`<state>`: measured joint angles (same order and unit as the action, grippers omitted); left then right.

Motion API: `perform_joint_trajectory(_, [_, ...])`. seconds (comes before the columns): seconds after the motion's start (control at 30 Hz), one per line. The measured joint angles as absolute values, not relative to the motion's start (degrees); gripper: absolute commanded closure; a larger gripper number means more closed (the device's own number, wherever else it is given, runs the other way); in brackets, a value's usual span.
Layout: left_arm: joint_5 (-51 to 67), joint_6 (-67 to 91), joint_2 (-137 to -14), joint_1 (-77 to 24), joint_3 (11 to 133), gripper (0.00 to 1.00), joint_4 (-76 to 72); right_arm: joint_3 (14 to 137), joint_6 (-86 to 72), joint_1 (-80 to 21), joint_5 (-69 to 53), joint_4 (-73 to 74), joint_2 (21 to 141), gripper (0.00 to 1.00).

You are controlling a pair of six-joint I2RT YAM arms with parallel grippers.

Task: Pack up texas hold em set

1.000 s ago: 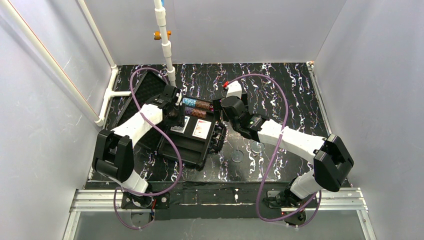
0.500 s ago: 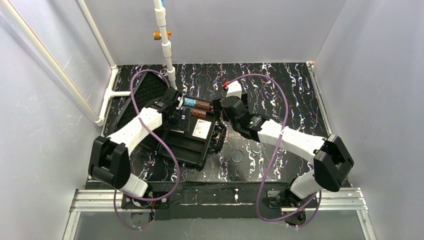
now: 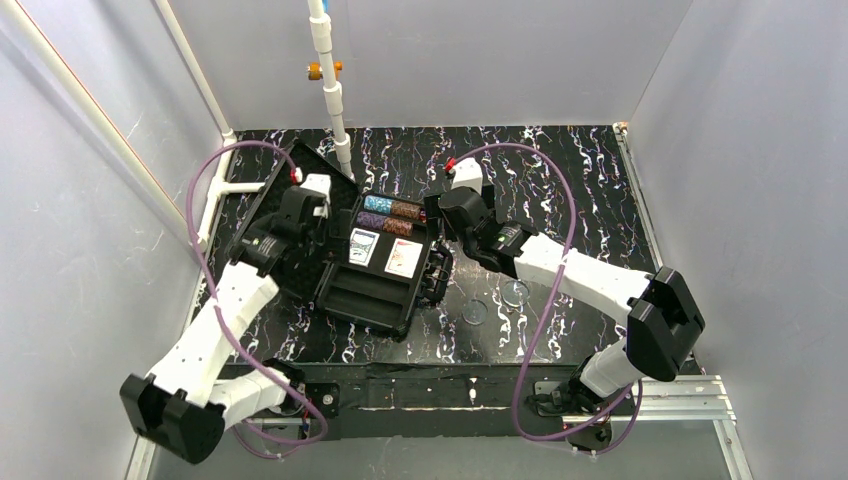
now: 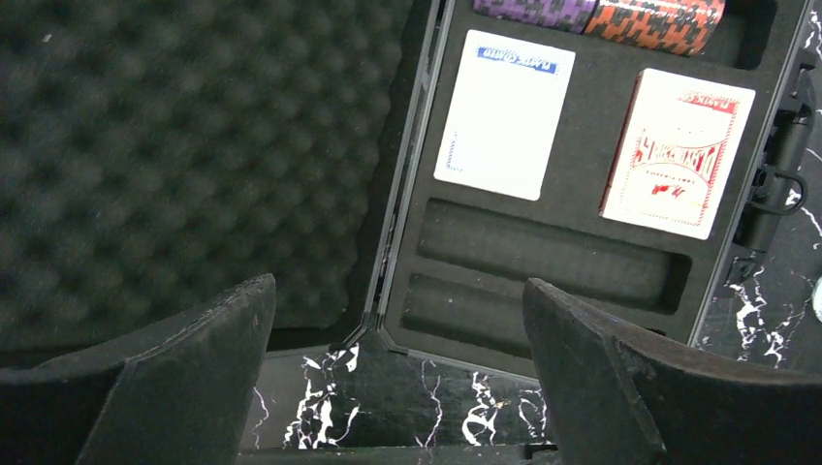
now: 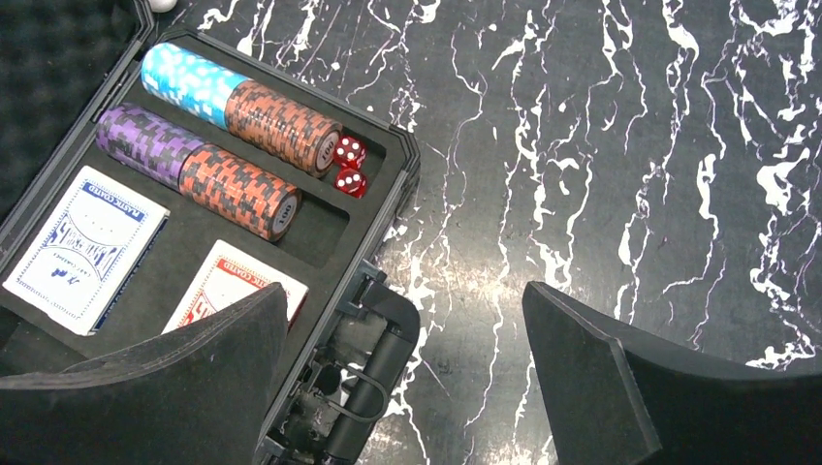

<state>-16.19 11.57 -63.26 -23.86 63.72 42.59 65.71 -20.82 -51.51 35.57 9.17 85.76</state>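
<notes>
The clear disc nearer the case's handle is next for my right gripper, which should go there and close across the disc's rim (image 3: 466,312).
The black case lies open, its foam lid (image 3: 285,215) on the left and its moulded tray (image 3: 375,290) on the right. In the tray lie teal and brown chip stacks (image 5: 237,102), purple and orange stacks (image 5: 194,167), two red dice (image 5: 349,167), a blue card deck (image 4: 504,114) and a red deck (image 4: 679,152). My left gripper (image 4: 395,284) hangs open over the lid's hinge edge (image 3: 297,222), holding nothing. My right gripper (image 5: 405,291) is open above the tray's handle (image 5: 373,373), at its right side (image 3: 440,215).
Two small clear round discs (image 3: 475,312) (image 3: 515,293) lie on the black marbled table right of the case. Two long tray slots (image 4: 553,254) hold nothing. A white pipe (image 3: 335,100) stands behind the case. Grey walls close in both sides.
My left gripper opened, let go of the blue deck in its tray slot, and drew back left over the foam lid. The right arm barely moved.
</notes>
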Motion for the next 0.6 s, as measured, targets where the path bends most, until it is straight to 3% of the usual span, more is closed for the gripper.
perform_joint_trajectory(0.23, [-17.93,13.19,-51.86,-23.86,54.85,0.02,41.52,66.67,-26.13,-51.51,35.38,16.45,85.76,0.02])
perform_joint_trajectory(0.6, [-19.25,14.13,-50.02,-23.86,53.80,0.02,40.97,67.48,-37.47,-51.51,36.95,33.10,83.50,0.02])
